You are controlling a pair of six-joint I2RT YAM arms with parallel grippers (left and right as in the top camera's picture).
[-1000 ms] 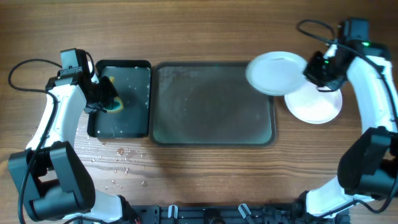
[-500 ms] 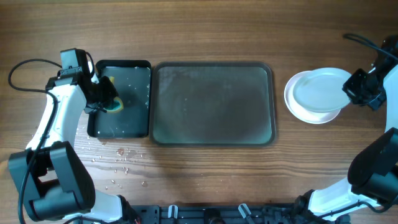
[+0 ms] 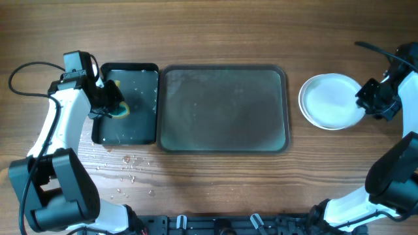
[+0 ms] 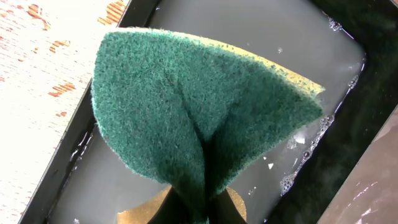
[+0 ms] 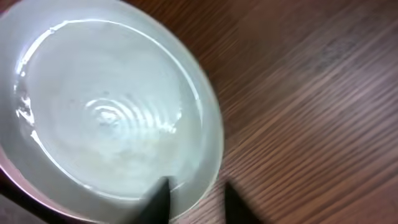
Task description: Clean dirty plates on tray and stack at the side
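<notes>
Next, my left gripper lets go of the green and yellow sponge inside the black tray (image 3: 138,110), near its edge next to the brown-grey tray.
The white plates (image 3: 328,101) lie stacked on the table to the right of the brown-grey tray (image 3: 222,111), which holds nothing. My right gripper (image 3: 367,99) sits at the stack's right edge. In the right wrist view the top plate (image 5: 106,112) looks wet, and the right gripper (image 5: 196,202) stands open, one finger over the rim and the other over the wood. My left gripper (image 3: 110,103) is shut on a green and yellow sponge (image 4: 199,112) above the black tray (image 3: 140,127) of soapy water.
Water drops (image 3: 127,170) speckle the wood in front of the black tray. A cable (image 3: 26,72) loops behind the left arm. The right arm's base and elbow fill the table's front right corner.
My right arm carried a plate from over the tray's far right corner to the stack on the right, lowered it there, and its jaws have parted. The left arm has not moved.
</notes>
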